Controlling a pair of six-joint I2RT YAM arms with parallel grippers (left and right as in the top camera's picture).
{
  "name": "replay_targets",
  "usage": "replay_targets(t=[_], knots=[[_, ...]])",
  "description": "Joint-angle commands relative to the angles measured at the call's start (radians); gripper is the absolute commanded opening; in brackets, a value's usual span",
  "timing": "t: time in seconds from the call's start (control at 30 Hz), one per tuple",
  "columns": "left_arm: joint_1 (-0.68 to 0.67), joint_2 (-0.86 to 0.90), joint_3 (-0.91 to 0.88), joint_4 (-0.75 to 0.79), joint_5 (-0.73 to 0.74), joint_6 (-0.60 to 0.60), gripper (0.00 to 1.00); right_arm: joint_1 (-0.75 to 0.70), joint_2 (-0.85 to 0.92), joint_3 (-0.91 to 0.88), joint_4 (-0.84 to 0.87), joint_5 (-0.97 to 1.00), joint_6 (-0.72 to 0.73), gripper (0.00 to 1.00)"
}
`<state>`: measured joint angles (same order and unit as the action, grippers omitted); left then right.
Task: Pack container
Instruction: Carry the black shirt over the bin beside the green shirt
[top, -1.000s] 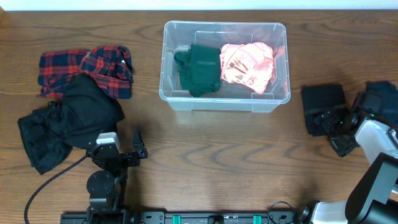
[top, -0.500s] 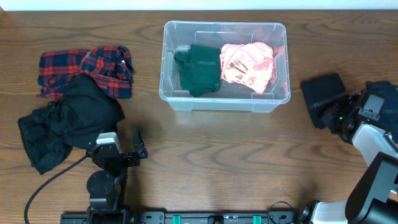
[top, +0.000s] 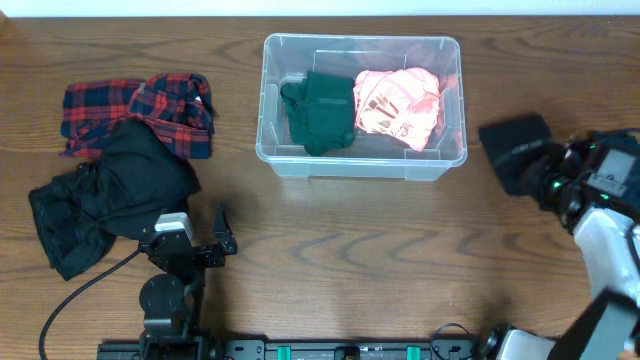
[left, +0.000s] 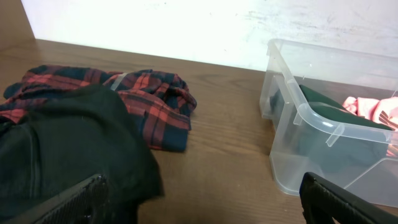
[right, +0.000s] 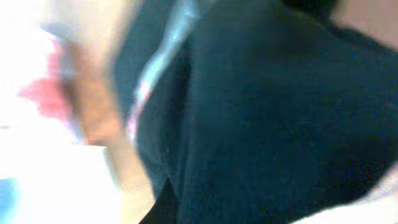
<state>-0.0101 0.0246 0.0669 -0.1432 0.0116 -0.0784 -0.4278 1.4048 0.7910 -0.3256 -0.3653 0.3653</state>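
Note:
My right gripper will release the folded black cloth, now just beside the container, on the front part of the dark green cloth (top: 325, 132) inside the container.
The clear container (top: 361, 166) stands at the back middle of the table, with a folded dark green cloth (top: 320, 110) and a pink cloth (top: 400, 105) inside. At the far right my right gripper (top: 553, 181) is shut on a folded black cloth (top: 515, 150), just right of the container. In the blurred right wrist view that black cloth (right: 267, 112) fills the picture and hides the fingers. My left gripper (top: 224, 233) stands open near the front left, holding nothing. Its view shows the container (left: 311, 118) on the right.
A red and navy plaid shirt (top: 140, 110) lies at the back left, and a black garment (top: 110, 195) lies in front of it. In the left wrist view the black garment (left: 62, 149) reaches one finger (left: 74, 199), with the plaid shirt (left: 149, 102) behind.
My right gripper has shut on the black cloth and carried it a little back and left, toward the container. The left arm has not moved.

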Motion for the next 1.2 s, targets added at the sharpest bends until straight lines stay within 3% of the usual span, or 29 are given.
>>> replay_targets(t=[0.0,0.33,0.53,0.9,1.17], knots=[[0.004,-0.001,-0.016,-0.034,-0.012,-0.005,0.98,-0.001,-0.113,0.093,-0.012,-0.151,-0.049,0.01],[0.004,-0.001,-0.016,-0.033,-0.012,-0.005,0.98,0.013,-0.296,0.193,-0.030,-0.484,-0.148,0.01],[0.004,-0.001,-0.016,-0.033,-0.012,-0.005,0.98,0.144,-0.320,0.193,0.049,-0.578,-0.196,0.01],[0.004,-0.001,-0.016,-0.034,-0.012,-0.005,0.98,0.529,-0.221,0.194,0.264,-0.296,-0.321,0.01],[0.004,-0.001,-0.016,-0.034,-0.012,-0.005,0.98,0.692,-0.055,0.194,0.395,-0.173,-0.397,0.01]])
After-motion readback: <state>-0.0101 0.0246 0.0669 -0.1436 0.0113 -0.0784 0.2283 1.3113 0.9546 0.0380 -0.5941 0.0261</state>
